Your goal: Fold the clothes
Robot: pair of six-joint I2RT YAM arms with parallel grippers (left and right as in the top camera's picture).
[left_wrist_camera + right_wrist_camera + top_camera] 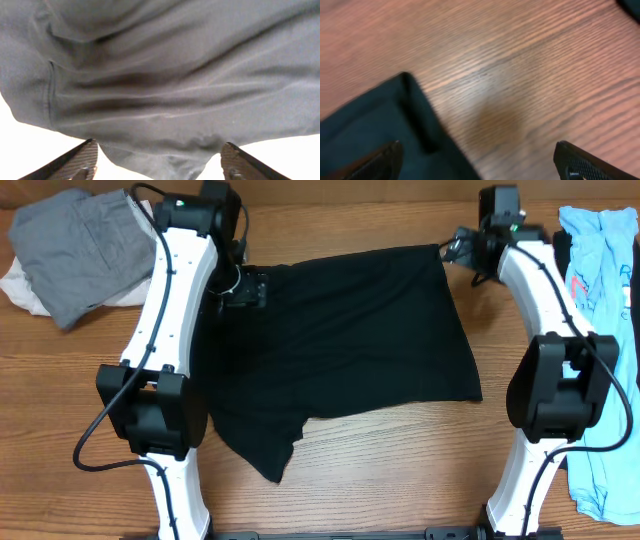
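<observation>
I should close my right gripper on the cloth of the black T-shirt just inside its near corner [452, 368], on the side facing the light-blue shirt.
A black T-shirt [340, 330] lies spread on the wooden table [380, 470], with one loose flap trailing toward the front left. My left gripper [248, 288] is at the shirt's far left corner. In the left wrist view its fingers [85, 157] stand wide apart, and the cloth [165, 90], washed out to grey, lies on the table below them; the left gripper [159, 150] is open. My right gripper [452, 250] sits at the far right corner. The right gripper [479, 150] is open over bare wood, and the shirt's corner [380, 125] lies by its left finger.
Grey and white garments [75, 250] are heaped at the far left of the table. A light-blue shirt with red print [605, 310] lies along the right edge, beside the right arm's base.
</observation>
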